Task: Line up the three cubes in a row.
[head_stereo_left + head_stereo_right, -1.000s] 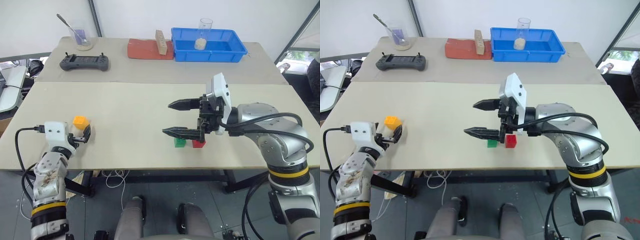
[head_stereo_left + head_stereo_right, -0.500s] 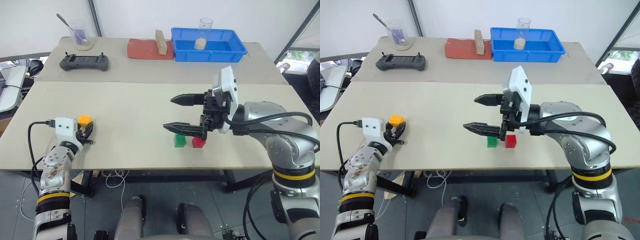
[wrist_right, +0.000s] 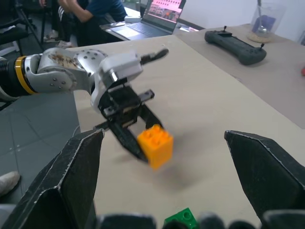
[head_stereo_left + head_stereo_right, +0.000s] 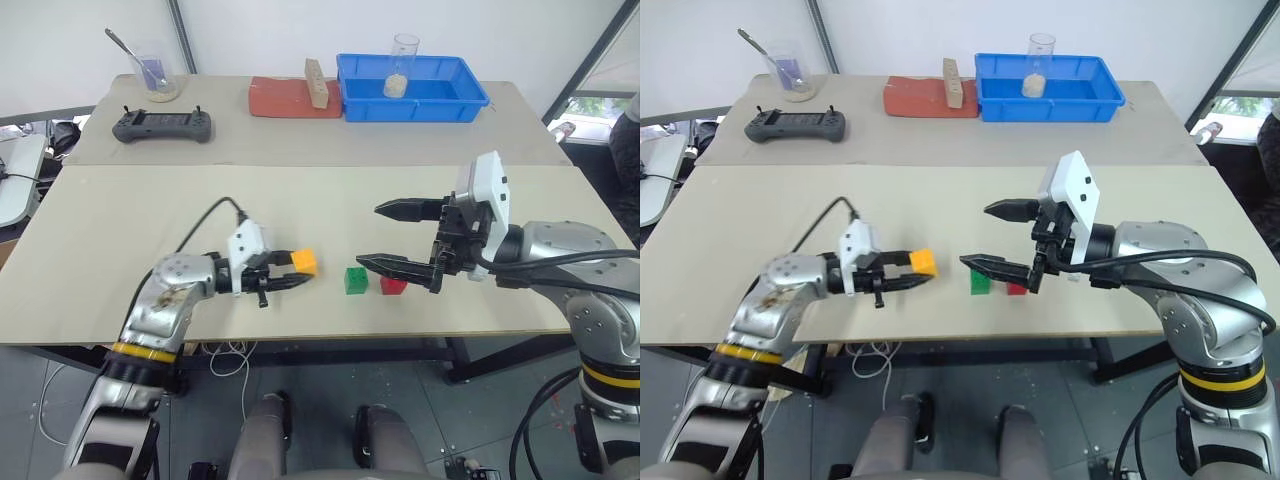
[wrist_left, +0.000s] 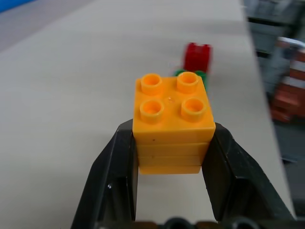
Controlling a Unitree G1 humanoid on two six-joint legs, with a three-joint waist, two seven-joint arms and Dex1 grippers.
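Observation:
My left gripper will let go of the orange-yellow cube on the table (image 4: 310,288) beside the green cube, opposite the red cube.
An orange-yellow cube (image 4: 304,262) hangs just above the table, and my left gripper (image 4: 300,270) is shut on its sides, pointing toward the right. In the left wrist view the cube (image 5: 172,124) sits studs-up between the two black fingers (image 5: 116,162). Just to its right, the green cube (image 4: 356,280) and the red cube (image 4: 393,285) stand side by side on the table near the front edge. My right gripper (image 4: 370,235) hovers above and slightly behind those two, open wide, with nothing between its fingers.
On the far table are a blue bin (image 4: 470,100) with a glass in it, a red mat (image 4: 283,98) with a tan wooden block (image 4: 316,80), a black controller (image 4: 163,125), and a glass with a spoon (image 4: 155,75). The near table's front edge lies just in front of the cubes.
My left gripper shut on the orange-yellow cube at the table's left side and carried it right, close to the green cube. The right gripper drifted slightly right, still open.

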